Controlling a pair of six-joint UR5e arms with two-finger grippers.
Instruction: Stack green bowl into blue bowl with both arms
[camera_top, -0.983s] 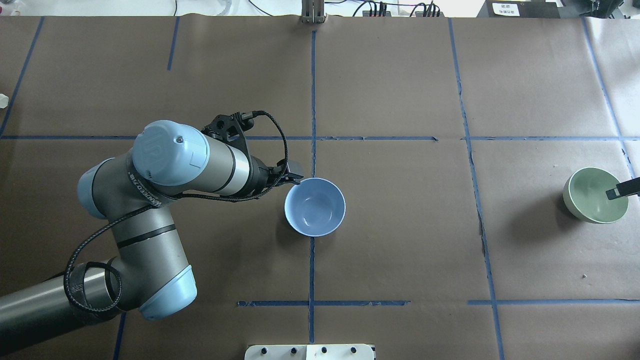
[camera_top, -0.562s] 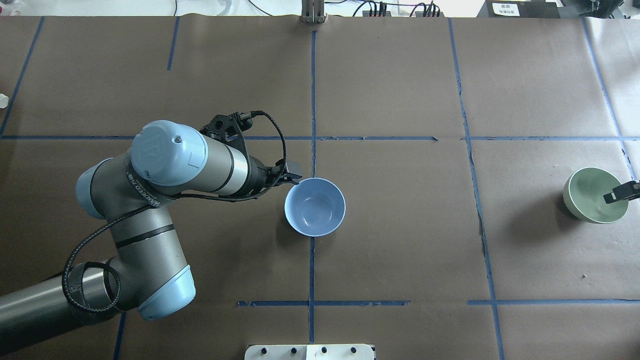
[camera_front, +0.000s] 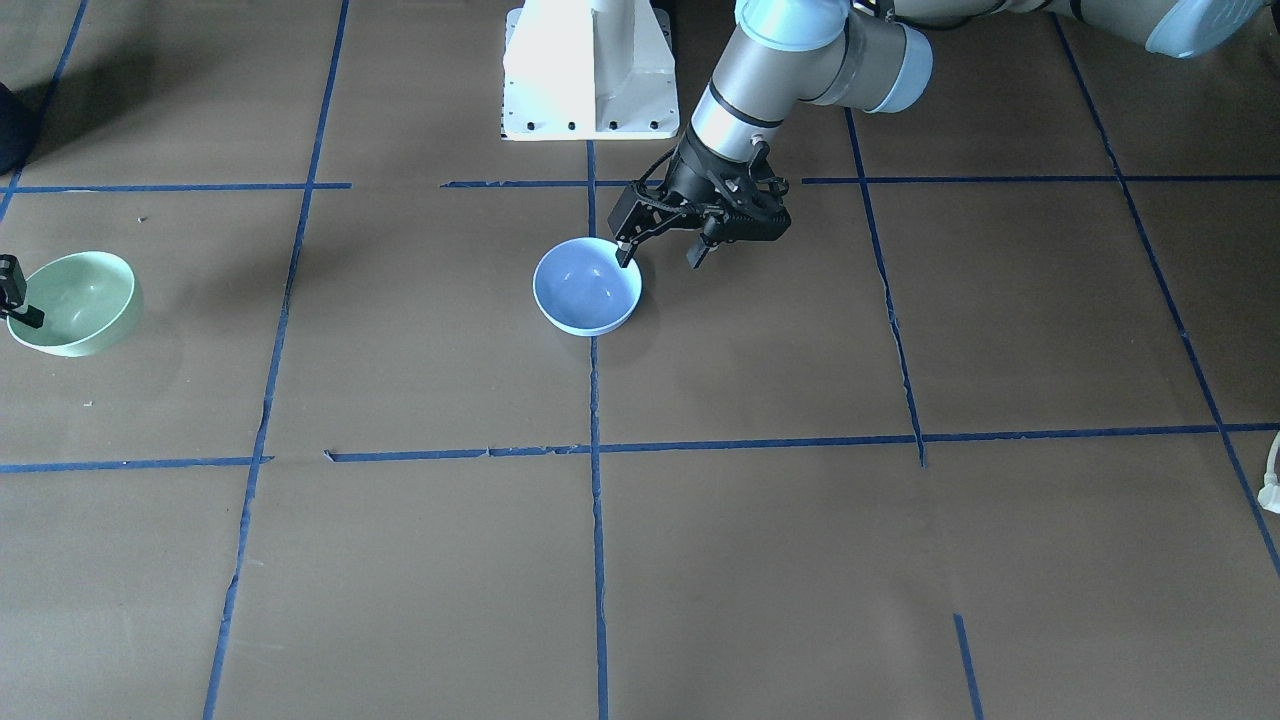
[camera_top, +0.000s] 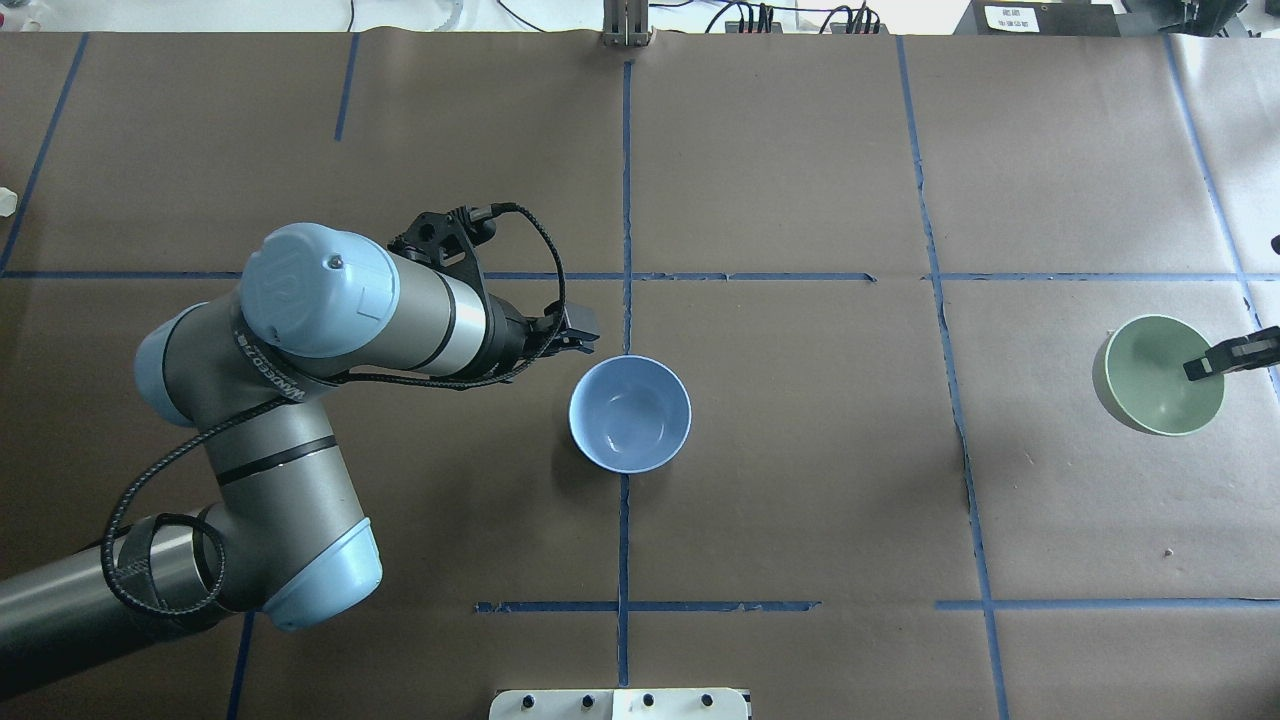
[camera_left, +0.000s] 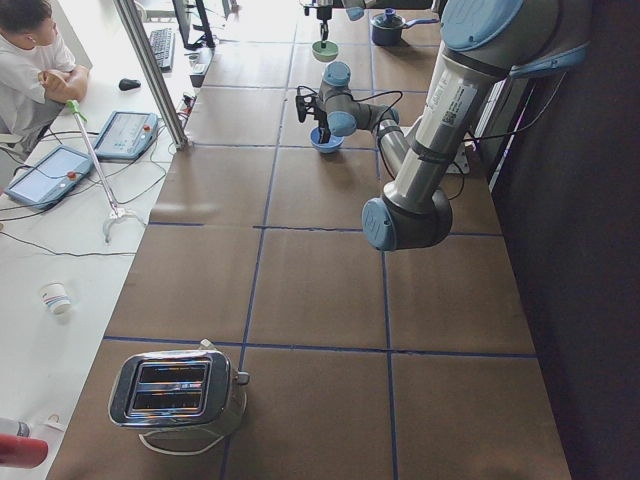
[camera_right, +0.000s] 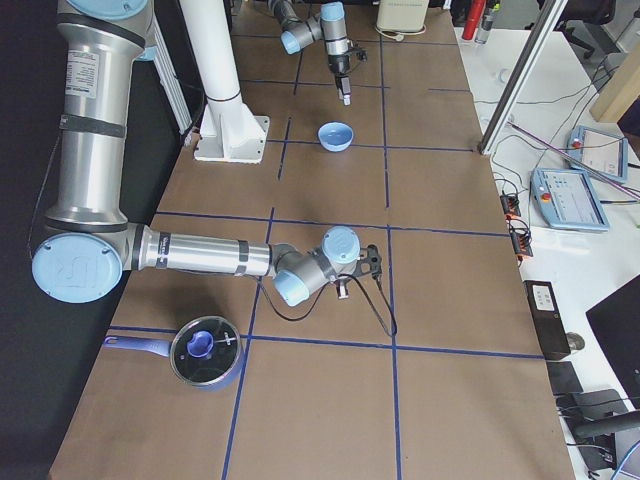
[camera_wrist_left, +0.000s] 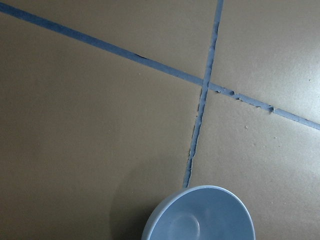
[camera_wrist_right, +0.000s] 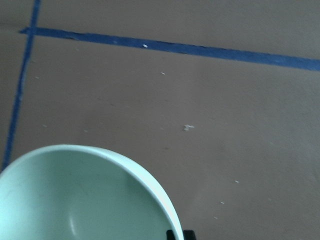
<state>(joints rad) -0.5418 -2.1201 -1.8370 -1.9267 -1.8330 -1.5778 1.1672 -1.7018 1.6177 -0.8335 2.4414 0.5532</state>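
Observation:
Next, my right gripper lets go of the green bowl inside the blue bowl on the tape line (camera_front: 594, 286) at the middle of the table.
The blue bowl (camera_top: 629, 414) stands upright at the table's middle, on a tape line; it also shows in the front view (camera_front: 587, 286) and the left wrist view (camera_wrist_left: 200, 215). My left gripper (camera_top: 585, 337) is open and empty, just off the bowl's far-left rim, apart from it (camera_front: 660, 258). The green bowl (camera_top: 1158, 375) is at the far right. My right gripper (camera_top: 1215, 362) is shut on its right rim, with one finger inside the bowl. The bowl also shows in the front view (camera_front: 75, 300) and the right wrist view (camera_wrist_right: 85, 195).
Brown paper with blue tape lines covers the table. The robot's white pedestal (camera_front: 590, 70) stands at the near edge. A toaster (camera_left: 180, 390) sits at the left end. A lidded pot (camera_right: 205, 350) sits at the right end.
My left gripper has drawn back from the blue bowl's rim, up and to the left. The green bowl has shifted left with my right gripper on its rim.

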